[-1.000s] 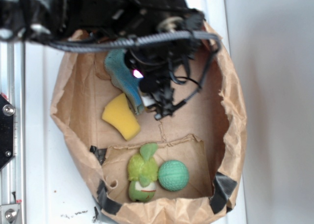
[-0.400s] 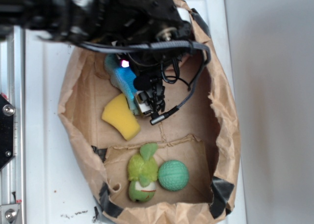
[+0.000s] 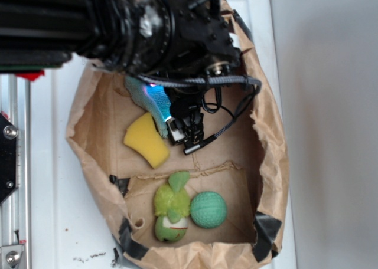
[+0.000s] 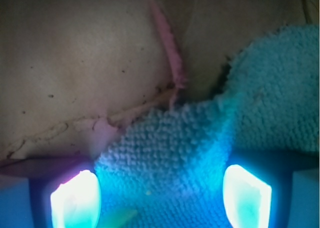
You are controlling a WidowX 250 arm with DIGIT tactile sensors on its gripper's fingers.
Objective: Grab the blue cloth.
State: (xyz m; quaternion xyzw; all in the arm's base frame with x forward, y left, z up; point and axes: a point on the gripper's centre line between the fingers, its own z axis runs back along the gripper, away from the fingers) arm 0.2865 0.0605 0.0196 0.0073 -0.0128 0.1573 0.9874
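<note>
The blue cloth's end (image 3: pixel 163 130) (image 4: pixel 125 198) beside the yellow sponge, in the brown paper basket, will be gripped by my gripper.
The blue cloth (image 3: pixel 155 101) lies in the upper part of the brown paper basket (image 3: pixel 271 163), mostly covered by the black arm. In the wrist view the fuzzy teal cloth (image 4: pixel 175 163) fills the space between my two glowing fingertips (image 4: pixel 75 200). My gripper (image 4: pixel 161 198) is open, with its jaws set wide apart on either side of the cloth and close above it. In the exterior view the gripper (image 3: pixel 171 112) is hard to make out under the arm and cables.
A yellow sponge wedge (image 3: pixel 146 140) lies just below the cloth. A green plush toy (image 3: pixel 171 207) and a green ball (image 3: pixel 208 210) sit in the lower compartment behind a cardboard flap (image 3: pixel 218 170). The basket's paper walls rise all round.
The arm has moved lower and further over the cloth, hiding more of it. The cloth, sponge, toy and ball have stayed where they were.
</note>
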